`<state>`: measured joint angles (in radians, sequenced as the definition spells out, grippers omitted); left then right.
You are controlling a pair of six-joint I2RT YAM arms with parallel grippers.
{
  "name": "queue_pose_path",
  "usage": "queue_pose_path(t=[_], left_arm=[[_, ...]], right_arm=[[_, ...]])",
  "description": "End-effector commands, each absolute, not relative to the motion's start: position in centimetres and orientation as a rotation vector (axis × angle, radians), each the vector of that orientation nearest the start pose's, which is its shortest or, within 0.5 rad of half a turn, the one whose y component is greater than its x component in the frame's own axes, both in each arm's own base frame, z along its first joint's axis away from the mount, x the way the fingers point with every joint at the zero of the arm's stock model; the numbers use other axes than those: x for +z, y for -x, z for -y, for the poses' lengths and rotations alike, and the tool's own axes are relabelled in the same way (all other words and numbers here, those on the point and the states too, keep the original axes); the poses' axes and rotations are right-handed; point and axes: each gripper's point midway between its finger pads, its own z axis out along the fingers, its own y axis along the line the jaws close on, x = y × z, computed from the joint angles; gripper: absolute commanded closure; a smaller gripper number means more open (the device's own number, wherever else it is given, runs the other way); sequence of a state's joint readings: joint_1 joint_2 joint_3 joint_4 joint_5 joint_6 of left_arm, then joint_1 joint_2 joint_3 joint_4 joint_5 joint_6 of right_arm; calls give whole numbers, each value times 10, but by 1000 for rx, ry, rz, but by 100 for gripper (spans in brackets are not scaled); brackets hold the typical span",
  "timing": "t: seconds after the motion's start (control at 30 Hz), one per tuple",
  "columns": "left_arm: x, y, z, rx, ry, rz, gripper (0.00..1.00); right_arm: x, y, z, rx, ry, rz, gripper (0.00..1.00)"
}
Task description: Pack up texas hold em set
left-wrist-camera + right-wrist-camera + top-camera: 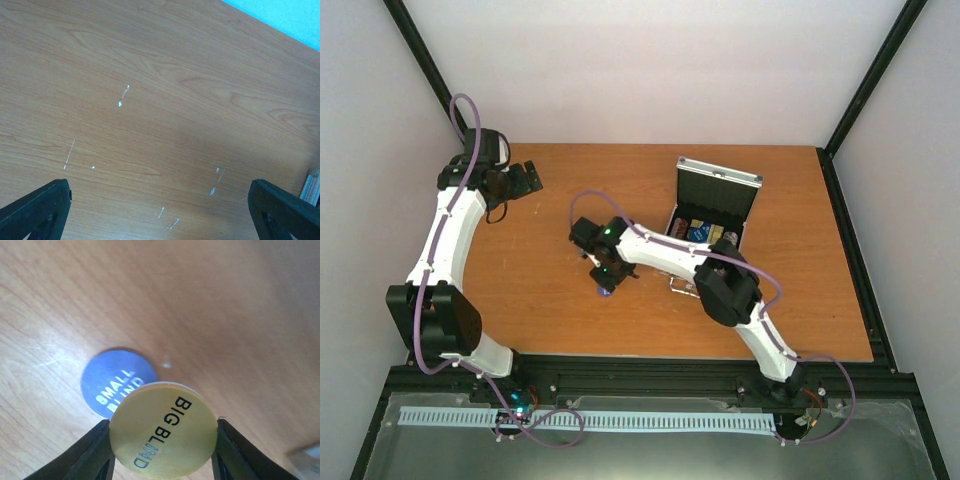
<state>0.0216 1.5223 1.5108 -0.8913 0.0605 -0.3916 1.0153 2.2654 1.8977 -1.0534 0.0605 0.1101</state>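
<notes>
My right gripper is holding the BIG BLIND disc. It will release it inside the silver case (700,259), between its handle and the blue card box.
My right gripper (163,442) is shut on a yellow round disc (162,432) printed BIG BLIND, gripping it by its edges just above the table. A blue disc (112,377) printed SMALL BLIND lies flat on the wood, partly hidden under the yellow one. In the top view that gripper (603,274) hangs at mid-table with the blue disc (604,292) just under it. The silver case (718,192) stands open to the right, with card boxes (698,230) and chips in its black lining. My left gripper (525,178) is open at the far left, over bare wood.
The wooden table (550,310) is bounded by black frame rails and white walls. The right arm's forearm (665,250) stretches across in front of the case. In the left wrist view both fingers (42,205) stand wide apart over scratched wood.
</notes>
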Motion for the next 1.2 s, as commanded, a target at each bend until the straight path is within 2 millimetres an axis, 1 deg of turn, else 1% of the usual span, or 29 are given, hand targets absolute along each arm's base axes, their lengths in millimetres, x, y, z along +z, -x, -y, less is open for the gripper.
queue_pose_path(t=[0.0, 0.1, 0.2, 0.47, 0.57, 0.63, 0.77, 0.87, 0.93, 1.1, 1.17], left_arm=[[252, -402, 1, -244, 474, -2413, 0], [252, -403, 1, -254, 474, -2411, 0], [251, -404, 2, -261, 474, -2413, 0], [246, -406, 4, -265, 471, -2426, 0], [245, -408, 5, -273, 470, -2431, 0], [244, -409, 4, -273, 473, -2432, 0], [241, -410, 4, -271, 475, -2437, 0], [238, -411, 4, -271, 480, -2445, 0], [239, -411, 4, -271, 482, -2442, 0], [238, -413, 2, -261, 487, -2443, 0], [237, -414, 3, -262, 488, -2445, 0]], right_arm=[[90, -282, -371, 16, 1166, -2662, 59], [98, -295, -348, -9, 1091, -2681, 59], [100, -309, -321, -52, 1015, -2703, 59], [95, -331, -251, -165, 837, -2760, 59], [93, -338, -229, -182, 775, -2772, 59], [87, -339, -216, -201, 752, -2792, 59], [75, -340, -198, -230, 726, -2821, 59], [68, -341, -190, -239, 709, -2837, 58], [64, -343, -185, -248, 696, -2847, 55], [61, -348, -173, -303, 671, -2841, 46], [61, -350, -171, -318, 664, -2838, 36]])
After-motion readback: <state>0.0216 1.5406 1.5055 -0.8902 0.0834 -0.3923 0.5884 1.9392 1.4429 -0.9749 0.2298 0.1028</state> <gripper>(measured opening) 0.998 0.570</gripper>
